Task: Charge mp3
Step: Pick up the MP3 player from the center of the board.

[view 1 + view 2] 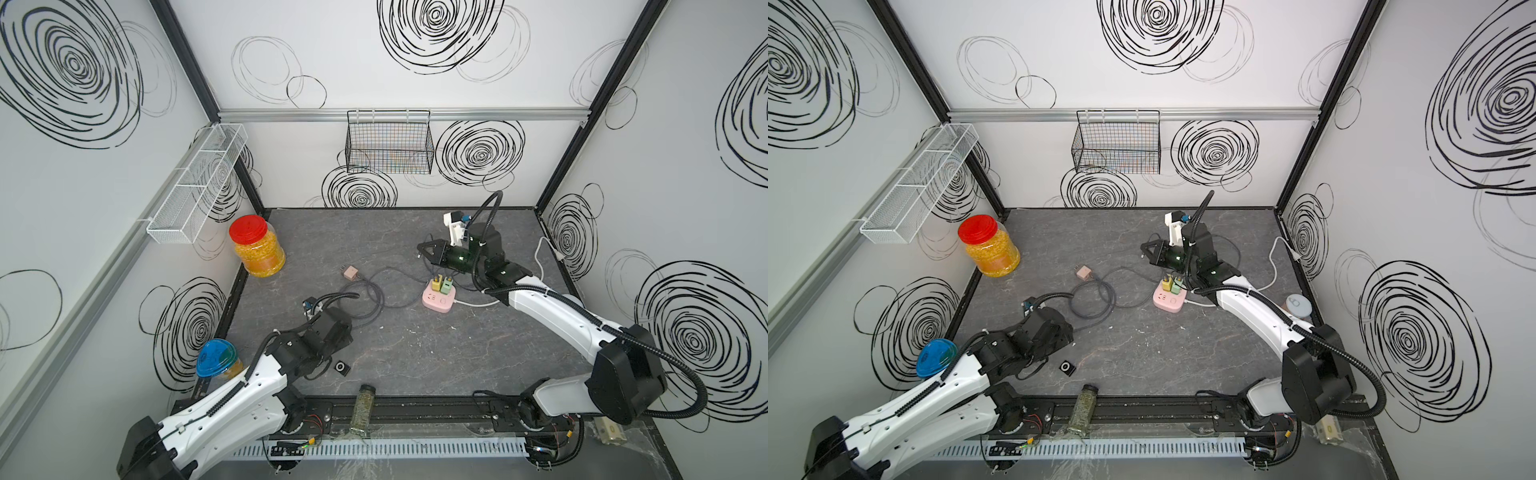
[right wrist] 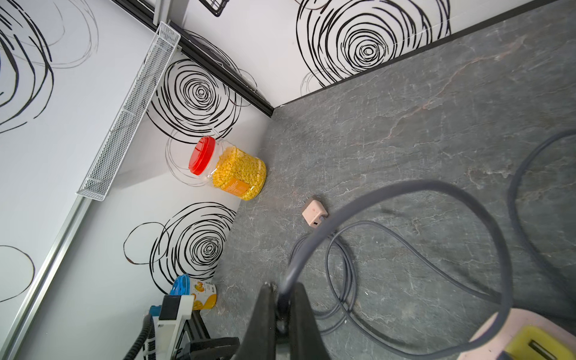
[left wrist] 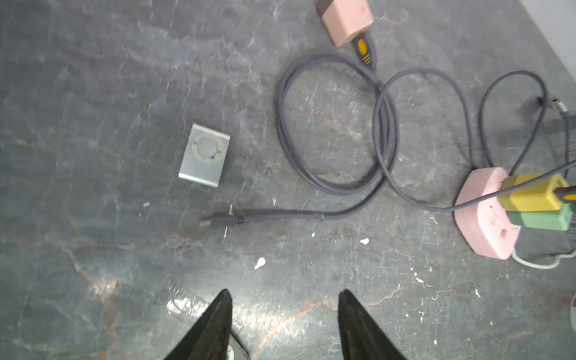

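Observation:
The black mp3 point(image 1: 342, 368) point(image 3: 238, 349) with the white ring lies near the table's front edge, and my left gripper should close on its sides.
The mp3 point(image 1: 341, 367) point(image 1: 1067, 367), a small square black player with a round button, lies flat near the table's front, beside my left wrist. In the left wrist view the mp3 point(image 3: 204, 155) lies ahead of my left gripper point(image 3: 285, 296), which is open and empty above bare table. A free grey cable plug point(image 3: 218, 220) lies close to the player. My right gripper point(image 1: 420, 249) point(image 2: 282, 290) hovers behind the pink power strip point(image 1: 438, 297), shut on the end of a grey cable point(image 2: 405, 187) that arches up from the table.
Yellow point(image 1: 436, 283) and green point(image 1: 447, 283) adapters sit in the strip. A loose pink adapter point(image 1: 350, 272) with coiled cable point(image 1: 365, 299) lies mid-table. Red-lidded jar point(image 1: 257, 249) back left, blue-lidded cup point(image 1: 218, 357) left, spice bottle point(image 1: 361, 409) on the front edge.

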Robot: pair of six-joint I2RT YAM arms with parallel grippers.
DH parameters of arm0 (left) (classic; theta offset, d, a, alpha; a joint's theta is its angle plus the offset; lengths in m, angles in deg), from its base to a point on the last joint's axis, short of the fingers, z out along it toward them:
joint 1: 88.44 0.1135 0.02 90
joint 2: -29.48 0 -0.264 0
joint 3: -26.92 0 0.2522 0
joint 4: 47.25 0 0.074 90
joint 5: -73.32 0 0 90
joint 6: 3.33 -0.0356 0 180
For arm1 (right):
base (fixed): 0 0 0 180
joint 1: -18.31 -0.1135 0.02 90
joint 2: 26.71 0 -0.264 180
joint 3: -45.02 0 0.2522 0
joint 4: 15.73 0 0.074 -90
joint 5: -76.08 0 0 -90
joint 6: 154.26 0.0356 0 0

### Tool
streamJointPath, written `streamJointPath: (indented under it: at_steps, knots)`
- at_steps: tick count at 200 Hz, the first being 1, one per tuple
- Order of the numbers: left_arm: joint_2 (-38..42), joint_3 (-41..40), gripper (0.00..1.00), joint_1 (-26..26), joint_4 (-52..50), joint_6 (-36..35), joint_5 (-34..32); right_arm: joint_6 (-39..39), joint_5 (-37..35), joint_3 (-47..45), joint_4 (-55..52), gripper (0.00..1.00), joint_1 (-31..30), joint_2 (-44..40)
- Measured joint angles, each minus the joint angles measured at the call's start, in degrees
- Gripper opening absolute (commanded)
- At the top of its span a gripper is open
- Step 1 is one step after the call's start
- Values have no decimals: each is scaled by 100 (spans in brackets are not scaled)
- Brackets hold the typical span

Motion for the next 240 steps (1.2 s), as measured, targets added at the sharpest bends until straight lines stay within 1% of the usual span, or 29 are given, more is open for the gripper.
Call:
streamJointPath:
  at_steps: [31, 55, 75, 99, 120, 144, 182, 215, 240]
  knots:
    - [-452, 2, 59, -501, -260, 743, 44, -33, 94, 13, -26, 0, 0, 149]
    - [-789, 0, 58, -811, -365, 1320, 271, -57, 212, 114, -122, 0, 22, 326]
    - [-911, 4, 58, -979, -538, 1762, 420, -83, 317, 216, -203, 0, 46, 422]
    - [-920, 13, 60, -1040, -743, 2214, 584, -111, 415, 238, -258, 0, 92, 439]
    - [-968, 9, 60, -1040, -813, 2553, 782, -114, 518, 238, -264, 0, 164, 474]
    - [-1108, -61, 60, -964, -767, 2782, 955, -109, 608, 240, -264, 0, 227, 560]
    - [-1266, -74, 60, -608, -780, 2841, 1019, -74, 778, 243, -264, 0, 299, 715]
    - [-1029, -212, 57, -332, -741, 2938, 1036, -70, 914, 247, -260, 0, 304, 737]
    - [-992, -317, 57, -286, -748, 2988, 1078, -74, 938, 247, -258, 0, 308, 737]
